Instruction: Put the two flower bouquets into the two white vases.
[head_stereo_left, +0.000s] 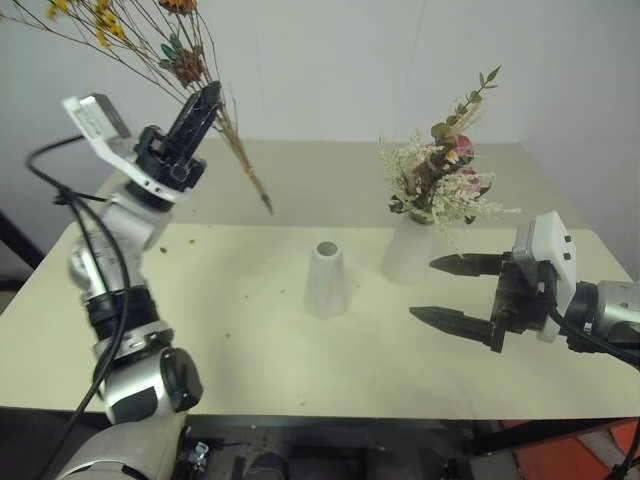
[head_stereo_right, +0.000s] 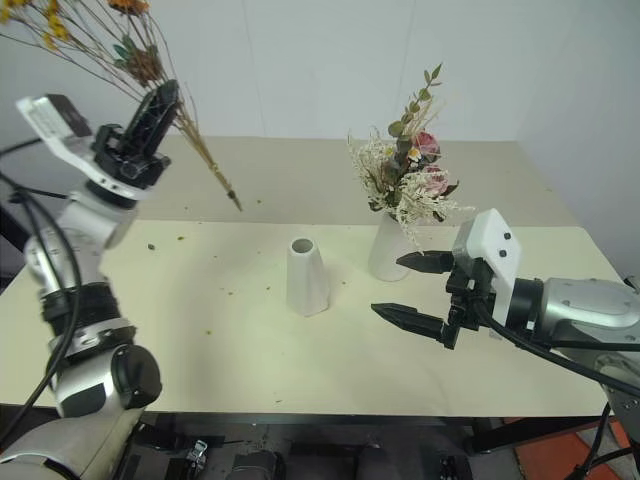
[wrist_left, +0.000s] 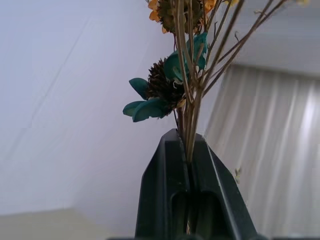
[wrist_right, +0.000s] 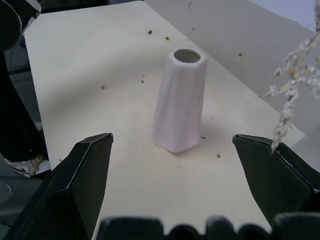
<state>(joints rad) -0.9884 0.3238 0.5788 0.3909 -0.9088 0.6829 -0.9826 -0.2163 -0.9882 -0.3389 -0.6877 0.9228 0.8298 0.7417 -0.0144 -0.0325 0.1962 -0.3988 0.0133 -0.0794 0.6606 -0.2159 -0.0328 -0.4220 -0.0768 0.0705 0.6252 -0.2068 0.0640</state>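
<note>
Next, I release the yellow-orange bouquet from my left gripper in the opening of the empty cone vase (head_stereo_left: 327, 249) in the middle of the table.
My left gripper (head_stereo_left: 205, 100) is raised high over the table's far left, shut on the thin brown stems of the yellow-orange bouquet (head_stereo_left: 185, 65). Its blossoms fan up and to the left, and the stem ends (head_stereo_left: 266, 203) slant down toward the table. In the left wrist view, the black fingers (wrist_left: 160, 200) pinch those stems. The narrow cone vase (head_stereo_left: 328, 280) stands empty at mid-table. Just to its right, the wider white vase (head_stereo_left: 406, 252) holds the cream-and-pink bouquet (head_stereo_left: 445, 180). My right gripper (head_stereo_left: 422, 288) hovers open to the right of the cone vase (wrist_right: 180, 100), level with it, holding nothing.
The beige table (head_stereo_left: 250, 350) carries scattered flower crumbs (head_stereo_left: 186, 243) near its left side. A white wall runs close behind the far edge. An orange object (head_stereo_left: 590, 455) sits on the floor at the front right.
</note>
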